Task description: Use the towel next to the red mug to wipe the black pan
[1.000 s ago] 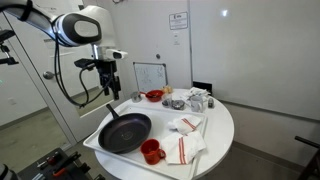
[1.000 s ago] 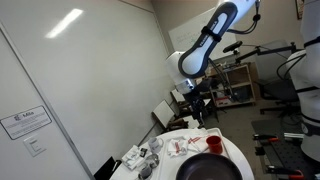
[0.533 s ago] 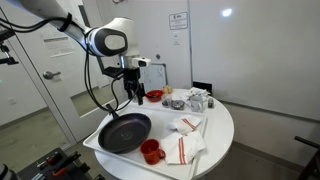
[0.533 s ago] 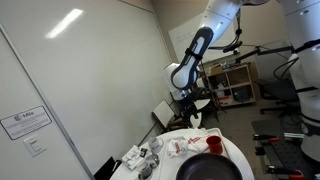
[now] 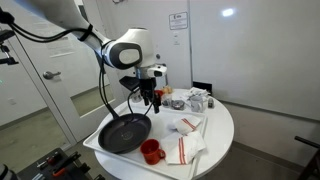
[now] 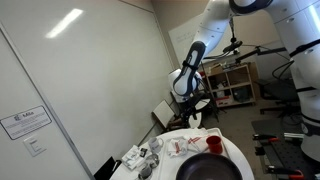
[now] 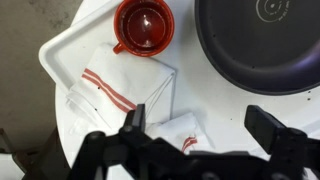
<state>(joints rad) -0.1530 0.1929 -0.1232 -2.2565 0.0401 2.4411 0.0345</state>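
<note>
The robot's gripper will close on the towel's middle [image 5: 184,150] [image 7: 117,90], near its red stripes, to take the folded towel next to the red mug rather than the smaller cloth.
The black pan [image 5: 125,132] lies on a white tray at the table's near side and also shows in the wrist view [image 7: 265,40]. The red mug [image 5: 152,151] stands beside it, seen from above in the wrist view [image 7: 143,25]. The towel with thin red stripes [image 5: 183,150] lies folded next to the mug, and shows in the wrist view [image 7: 120,85]. My gripper [image 5: 152,103] hangs open and empty well above the table. In the wrist view its fingers [image 7: 200,125] straddle a smaller folded towel [image 7: 185,130].
The white tray [image 7: 60,50] holds the pan, mug and towels. A shallow red bowl [image 5: 154,96] and several small items [image 5: 197,100] sit at the table's far side. A small whiteboard [image 5: 150,75] stands behind. The round table's edge [image 5: 225,140] is close.
The arm has swung from above the pan toward the towels. The gripper stays open. Nothing on the table moved.
</note>
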